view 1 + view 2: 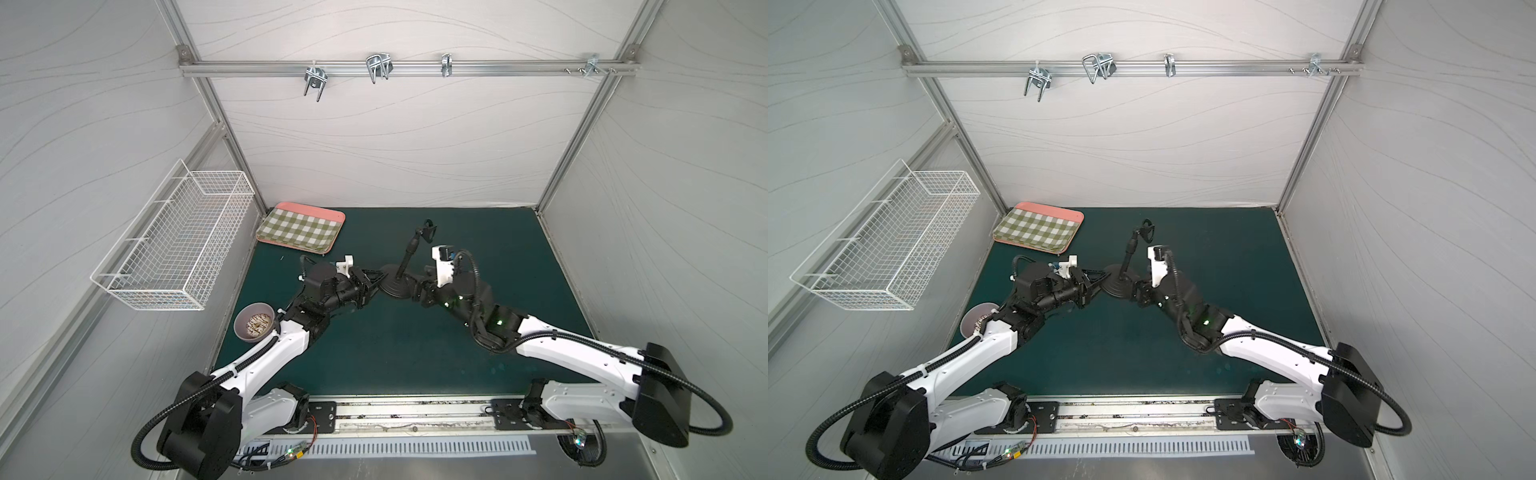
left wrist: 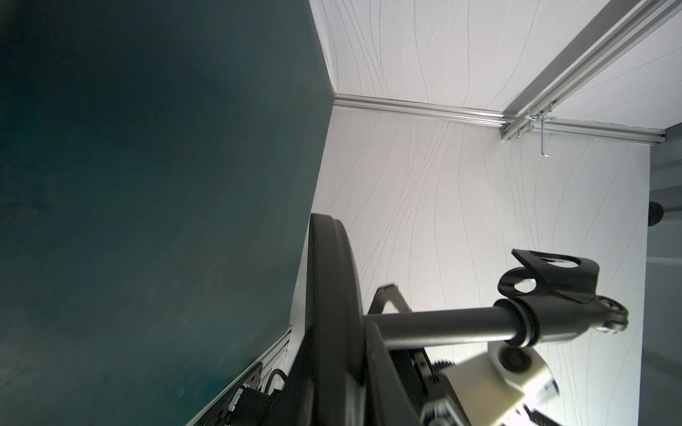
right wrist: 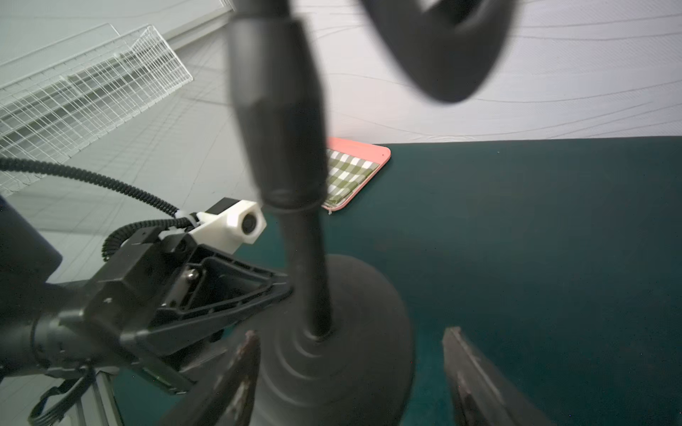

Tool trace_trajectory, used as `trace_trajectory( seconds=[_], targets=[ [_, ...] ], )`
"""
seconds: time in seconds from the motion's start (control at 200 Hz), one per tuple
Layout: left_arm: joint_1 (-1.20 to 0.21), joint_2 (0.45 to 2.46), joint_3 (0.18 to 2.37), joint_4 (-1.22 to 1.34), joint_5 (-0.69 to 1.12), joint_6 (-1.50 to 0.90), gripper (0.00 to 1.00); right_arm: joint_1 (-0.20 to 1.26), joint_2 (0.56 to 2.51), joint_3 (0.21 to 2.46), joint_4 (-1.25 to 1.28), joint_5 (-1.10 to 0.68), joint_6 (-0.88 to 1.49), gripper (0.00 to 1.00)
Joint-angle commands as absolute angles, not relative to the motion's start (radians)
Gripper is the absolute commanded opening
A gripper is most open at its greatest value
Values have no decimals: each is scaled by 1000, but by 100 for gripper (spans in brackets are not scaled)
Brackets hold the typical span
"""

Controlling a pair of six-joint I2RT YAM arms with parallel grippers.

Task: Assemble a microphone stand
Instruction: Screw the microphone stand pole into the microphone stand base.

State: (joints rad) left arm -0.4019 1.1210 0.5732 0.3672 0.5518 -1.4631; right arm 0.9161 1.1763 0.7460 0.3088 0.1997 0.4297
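Observation:
The rod stands square in the centre of the base and my left gripper holds the base, so I should use my right gripper to take the rod (image 1: 405, 260) below its thick sleeve and turn it to screw it in.
The microphone stand is held up above the middle of the green mat in both top views. Its thin rod (image 1: 404, 262) sits in the centre of the round base (image 1: 392, 287) and leans toward the back, with the U-shaped clip (image 1: 429, 230) on top. My left gripper (image 1: 375, 286) is shut on the base's left rim, and in the left wrist view the disc (image 2: 328, 295) sits between its jaws. My right gripper (image 3: 354, 354) is open at the base's right side, its fingers (image 3: 468, 369) apart from the disc (image 3: 332, 369). The rod (image 3: 306, 276) rises just in front of the right wrist camera.
A checked tray (image 1: 299, 228) lies at the back left of the mat. A grey bowl (image 1: 253, 322) sits at the mat's left edge beside my left arm. A white wire basket (image 1: 174, 249) hangs on the left wall. Metal hooks (image 1: 378, 66) hang from the back rail.

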Motion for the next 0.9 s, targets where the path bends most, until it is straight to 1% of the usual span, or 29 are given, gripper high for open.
trace_trajectory(
  seconds=[0.0,0.11,0.23,0.31,0.415,0.505,0.61,0.75,0.83,0.895],
  targets=[
    [-403,1114,607,511,566,-1484,0,784,1184,704,499,-311,341,78],
    [-403,1112,609,508,567,-1482,0,710,1252,729,559,-557,257,76],
    [-403,1111,609,504,569,-1481,0,665,1336,757,660,-712,258,72],
    [-403,1109,609,499,568,-1478,0,647,1386,780,728,-748,292,69],
    [-403,1109,609,499,568,-1477,0,643,1439,832,726,-757,291,66],
    [-403,1109,610,499,572,-1476,0,643,1480,872,728,-770,291,61],
    [-403,1106,609,497,571,-1476,0,643,1519,904,747,-776,301,52],
    [-403,1104,609,497,570,-1479,0,643,1552,933,758,-767,335,25],
    [-402,1103,610,497,570,-1479,0,653,1535,912,759,-704,365,17],
    [-402,1101,611,497,568,-1478,0,687,1489,876,716,-571,348,11]
  ],
)
